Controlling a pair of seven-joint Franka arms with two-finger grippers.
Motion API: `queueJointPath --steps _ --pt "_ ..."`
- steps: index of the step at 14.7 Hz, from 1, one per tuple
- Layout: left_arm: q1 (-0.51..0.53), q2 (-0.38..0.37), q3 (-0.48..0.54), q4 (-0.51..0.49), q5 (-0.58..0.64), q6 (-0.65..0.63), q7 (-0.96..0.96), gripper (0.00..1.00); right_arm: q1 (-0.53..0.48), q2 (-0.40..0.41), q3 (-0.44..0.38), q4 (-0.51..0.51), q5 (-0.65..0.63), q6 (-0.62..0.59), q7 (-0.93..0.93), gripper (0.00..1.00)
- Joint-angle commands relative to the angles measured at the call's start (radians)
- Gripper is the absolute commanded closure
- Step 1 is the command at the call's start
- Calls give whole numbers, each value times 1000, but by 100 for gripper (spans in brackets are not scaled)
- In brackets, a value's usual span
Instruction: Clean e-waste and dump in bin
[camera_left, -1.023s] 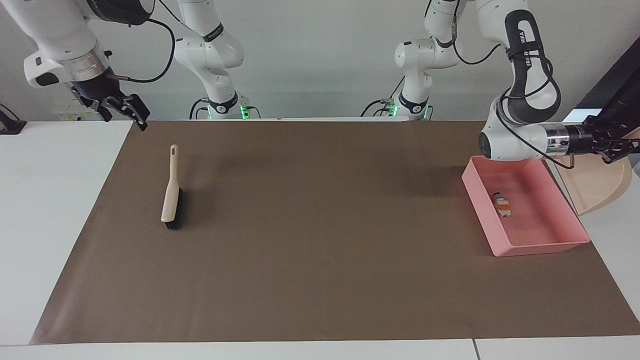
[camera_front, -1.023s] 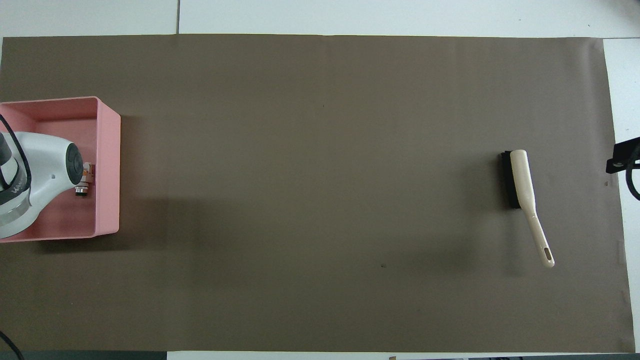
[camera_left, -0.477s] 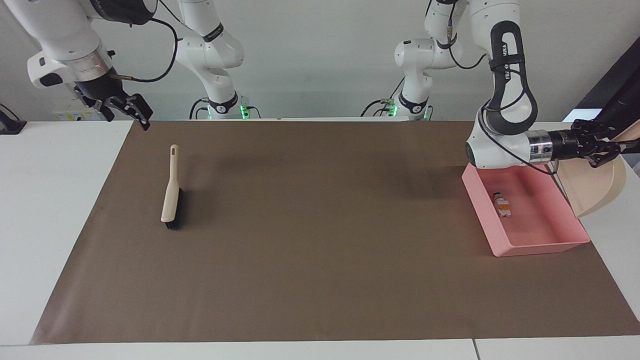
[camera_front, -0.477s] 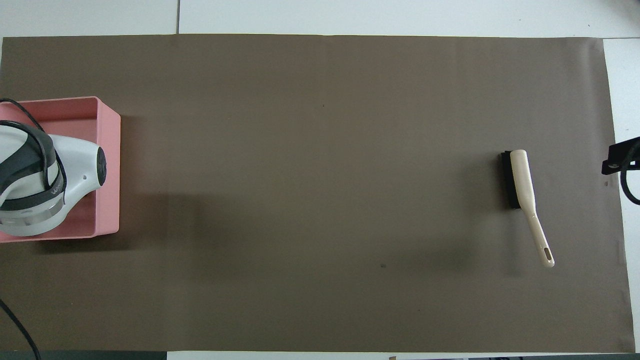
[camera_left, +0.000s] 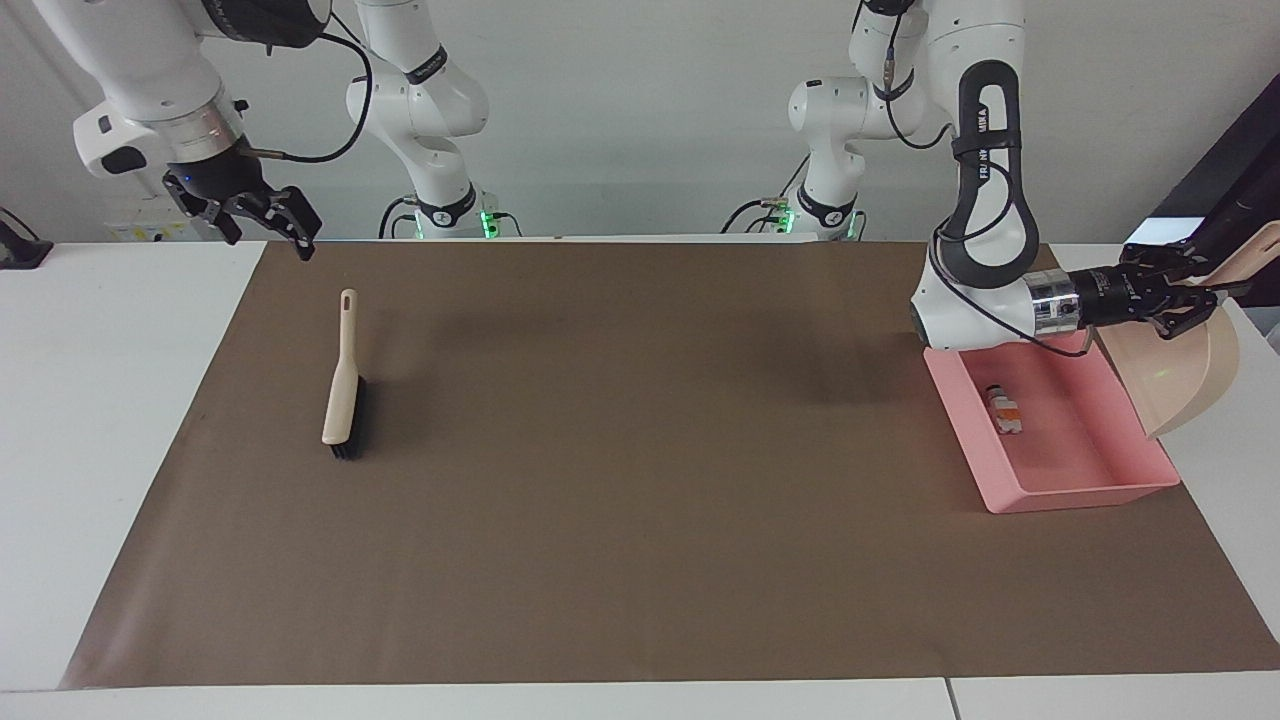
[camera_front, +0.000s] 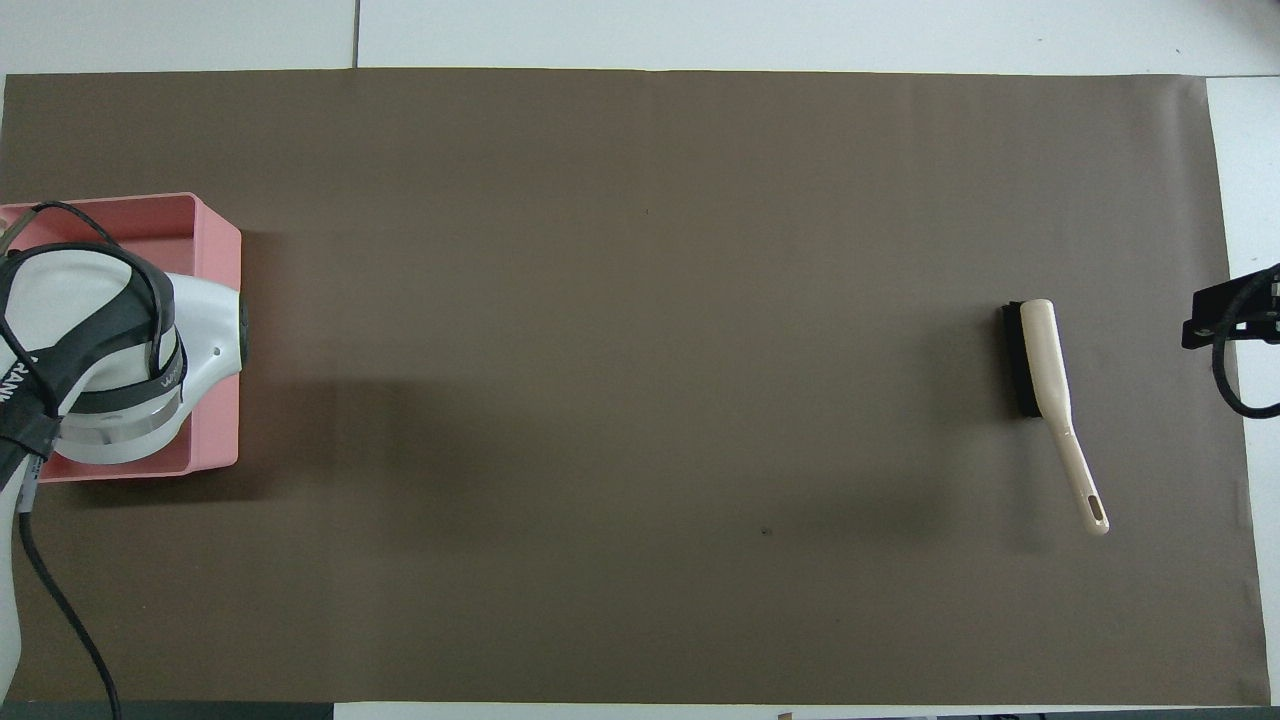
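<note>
Next, I release the beige dustpan from my left gripper on the brown mat (camera_front: 473, 409) beside the pink bin, toward the brush.
The pink bin (camera_left: 975, 445) sits at the left arm's end of the brown mat. Small e-waste (camera_left: 1003, 409), white with orange marks and a dark end, lies inside it. My left gripper (camera_left: 1200, 290) is shut on the handle of a beige dustpan (camera_left: 1195, 375), which hangs tilted over the bin's outer edge. In the overhead view the left arm covers most of the bin (camera_front: 218, 260) and hides the e-waste. My right gripper (camera_left: 285, 220) hangs open in the air over the mat's corner at the right arm's end, holding nothing.
A beige brush with black bristles (camera_left: 343, 385) lies on the mat at the right arm's end, handle pointing toward the robots; the brush (camera_front: 1040, 365) also shows in the overhead view. The brown mat (camera_left: 640, 480) covers most of the white table.
The left arm has swung in over the bin with the dustpan, now hiding the e-waste from overhead. The right gripper has drifted slightly toward the table's middle.
</note>
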Motion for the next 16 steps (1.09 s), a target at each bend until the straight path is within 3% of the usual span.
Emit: queueJointPath --steps 1,5,7,9,12,16 --pt "-6 -109 5 -6 -65 82 60 100 18 2 -10 14 16 -19 -6 0" --pt "9 -231 14 28 -298 283 217 100 9 2 -7 12 14 -19 -9 0" --pt "9 -257 19 40 -458 308 271 100 11 2 -7 9 14 -13 -12 0" --pt "5 -265 16 59 -683 325 278 100 9 2 -7 9 14 -13 -12 0" --pt "-12 -263 8 56 -929 369 323 100 11 2 -7 9 14 -13 -12 0" --pt "-98 -232 7 44 -1096 389 325 100 9 2 -7 9 14 -13 -12 0"
